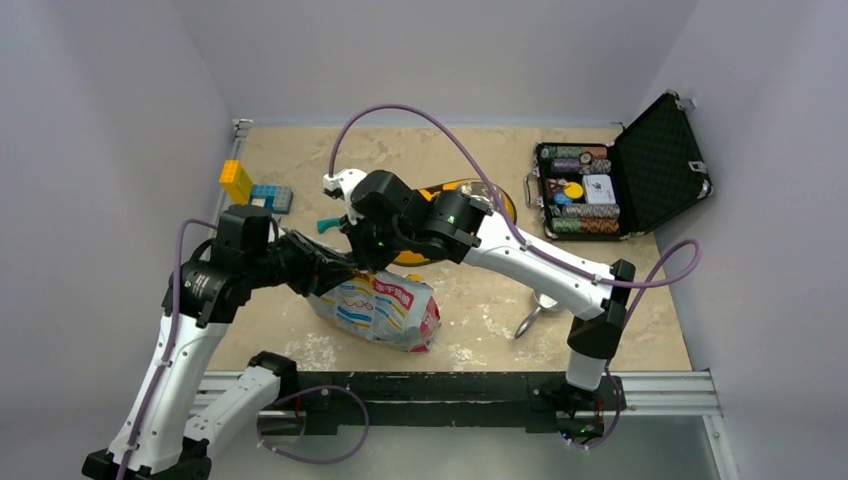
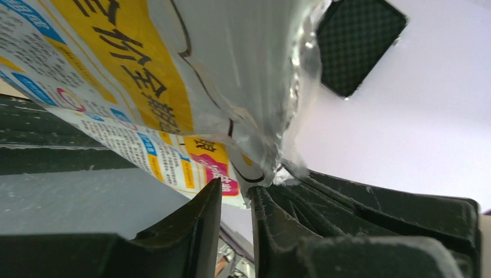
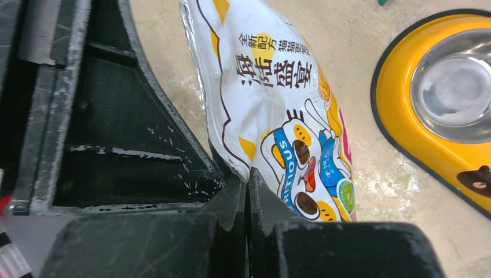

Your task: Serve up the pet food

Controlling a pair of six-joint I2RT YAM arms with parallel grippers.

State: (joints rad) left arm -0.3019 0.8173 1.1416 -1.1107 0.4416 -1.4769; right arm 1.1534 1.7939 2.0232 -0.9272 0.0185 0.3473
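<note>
The bag's silver edge sits shallow in the fingers of my left gripper. I need to open them and grip the bag's yellow-printed side (image 2: pixel 173 110) before I spread the bag open.
The pet food bag (image 1: pixel 378 308), white with yellow and blue print, lies at the table's front middle with its top edge lifted. No kibble shows; it is hidden in the bag. My right gripper (image 3: pixel 248 174) is shut on the bag's edge (image 3: pixel 272 98). My left gripper (image 2: pixel 236 188) has its jaws a narrow gap apart, with the bag's ragged silver edge (image 2: pixel 272 162) resting at the tips. In the top view the left gripper (image 1: pixel 338 268) and the right gripper (image 1: pixel 362 258) meet at the bag's top. The yellow pet bowl (image 1: pixel 505 200) is behind them, and it also shows in the right wrist view (image 3: pixel 399 116).
A metal scoop (image 1: pixel 535 308) lies right of the bag. An open black case of poker chips (image 1: pixel 600 190) stands at the back right. Yellow (image 1: pixel 236 180) and blue (image 1: pixel 272 197) blocks and a small teal piece (image 1: pixel 328 224) sit at the back left.
</note>
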